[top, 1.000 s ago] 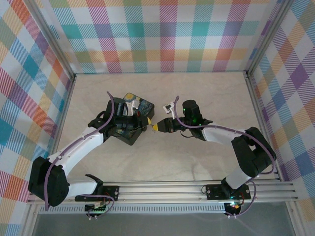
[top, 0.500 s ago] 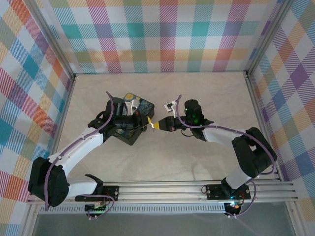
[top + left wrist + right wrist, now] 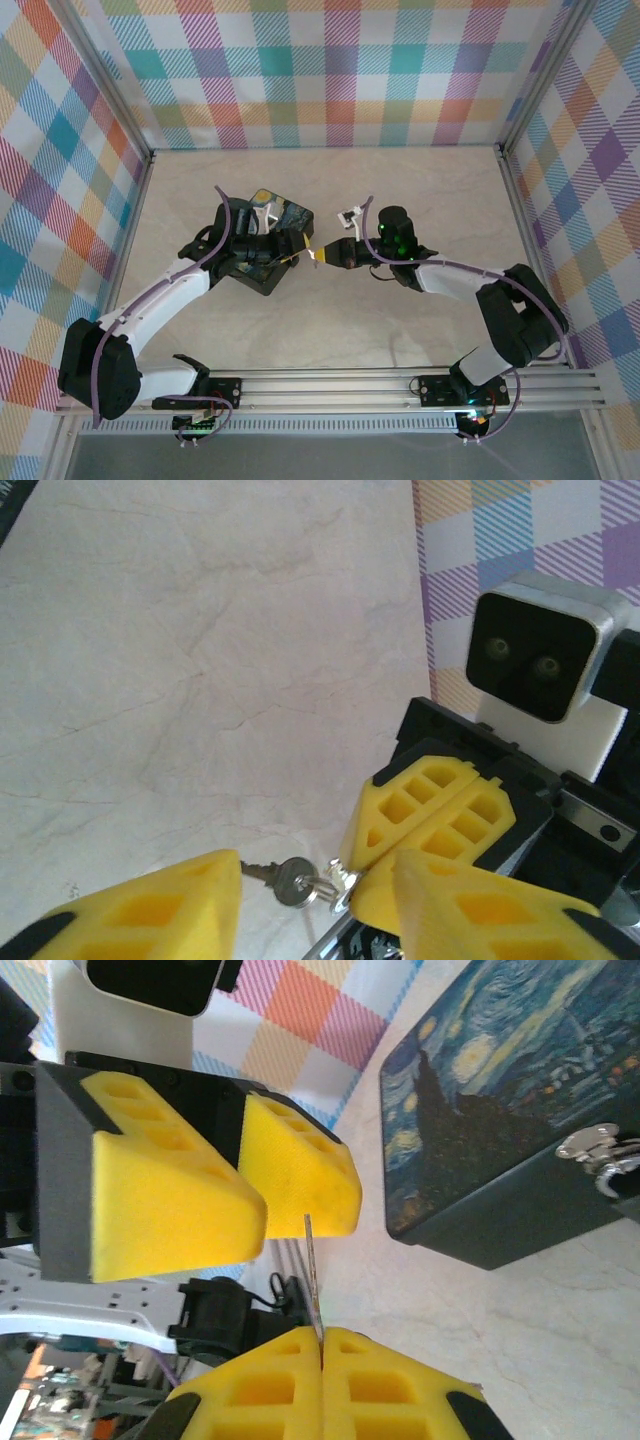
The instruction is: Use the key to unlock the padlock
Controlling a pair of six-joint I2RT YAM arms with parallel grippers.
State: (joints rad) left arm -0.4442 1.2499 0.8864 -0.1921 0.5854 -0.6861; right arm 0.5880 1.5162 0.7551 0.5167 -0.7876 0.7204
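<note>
My right gripper is pinching the key only by its ring end, so my left gripper needs to take the bow (image 3: 294,882) and hold it while my right gripper gets a new grip.
The key (image 3: 290,880) is a small silver one on a ring. My right gripper (image 3: 322,1332) is shut on it, and its thin blade (image 3: 313,1280) sticks out edge-on toward my left gripper (image 3: 300,1228). In the left wrist view my left gripper (image 3: 318,862) stands open around the key, whose blade tip reaches one of the yellow fingers (image 3: 150,915). The right gripper (image 3: 365,858) pinches the ring end. From above, both grippers (image 3: 297,250) (image 3: 320,258) meet tip to tip beside the box. The padlock is hidden from me.
The dark box with a starry-night lid (image 3: 280,212) lies under the left arm's wrist. A silvery clasp (image 3: 598,1152) sits on the box's front wall (image 3: 520,1220). Pale marble tabletop (image 3: 400,330) spreads all around, enclosed by plaid walls (image 3: 330,80).
My left gripper has opened and let go of the key. My right gripper has shut on the key and now holds it alone. Both arms stay almost in place.
</note>
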